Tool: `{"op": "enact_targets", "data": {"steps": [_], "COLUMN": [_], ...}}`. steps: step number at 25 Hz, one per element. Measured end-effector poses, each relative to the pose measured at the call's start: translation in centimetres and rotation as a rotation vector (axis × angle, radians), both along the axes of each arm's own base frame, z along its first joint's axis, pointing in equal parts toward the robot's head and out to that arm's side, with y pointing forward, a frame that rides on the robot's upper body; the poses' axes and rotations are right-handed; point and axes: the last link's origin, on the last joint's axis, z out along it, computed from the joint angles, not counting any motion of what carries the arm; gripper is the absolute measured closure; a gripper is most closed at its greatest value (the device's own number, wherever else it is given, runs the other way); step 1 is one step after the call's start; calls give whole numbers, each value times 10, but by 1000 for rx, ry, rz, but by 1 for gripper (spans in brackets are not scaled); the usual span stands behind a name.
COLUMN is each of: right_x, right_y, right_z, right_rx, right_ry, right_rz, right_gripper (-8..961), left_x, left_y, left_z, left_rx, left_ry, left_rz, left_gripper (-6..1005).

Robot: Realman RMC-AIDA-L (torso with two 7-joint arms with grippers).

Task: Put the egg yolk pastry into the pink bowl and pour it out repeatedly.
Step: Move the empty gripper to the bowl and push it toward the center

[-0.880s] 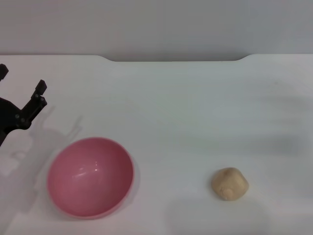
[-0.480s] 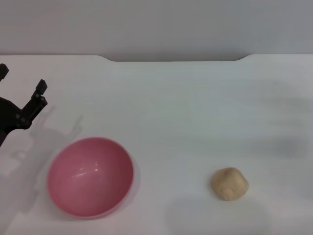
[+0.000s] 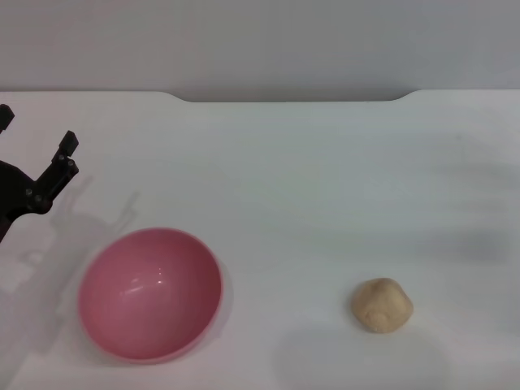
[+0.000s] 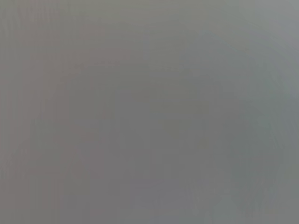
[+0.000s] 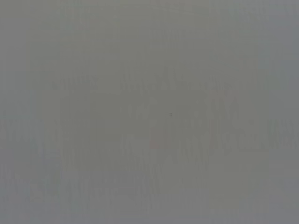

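Observation:
My left gripper is going to close on the pink bowl's rim [image 3: 90, 262], on the side that faces away from the egg yolk pastry.
The pink bowl [image 3: 150, 292] stands upright and empty on the white table at the front left. The egg yolk pastry [image 3: 382, 305], a small tan dough ball, lies on the table to the right of the bowl, well apart from it. My left gripper [image 3: 36, 134] hovers open at the far left edge, behind and to the left of the bowl, holding nothing. The right gripper is out of view. Both wrist views show only a flat grey field.
The white table [image 3: 309, 195] stretches wide between bowl and pastry. Its far edge [image 3: 292, 99] has a shallow notch against a grey wall.

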Motion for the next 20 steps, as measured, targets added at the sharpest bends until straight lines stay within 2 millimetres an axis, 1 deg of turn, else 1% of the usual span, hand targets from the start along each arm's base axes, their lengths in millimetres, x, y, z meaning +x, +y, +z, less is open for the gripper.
{"op": "enact_targets", "data": {"steps": [20], "right_x": [-4], "right_y": [2], "right_z": [-2], "right_rx": [-10], "right_ry": [5], "right_rz": [16], "right_gripper": [408], "left_x": [0], "left_y": [-1], "left_z": [0], "left_rx": [-3], "left_ry": [-9], "left_rz": [0], "left_gripper": [176]}}
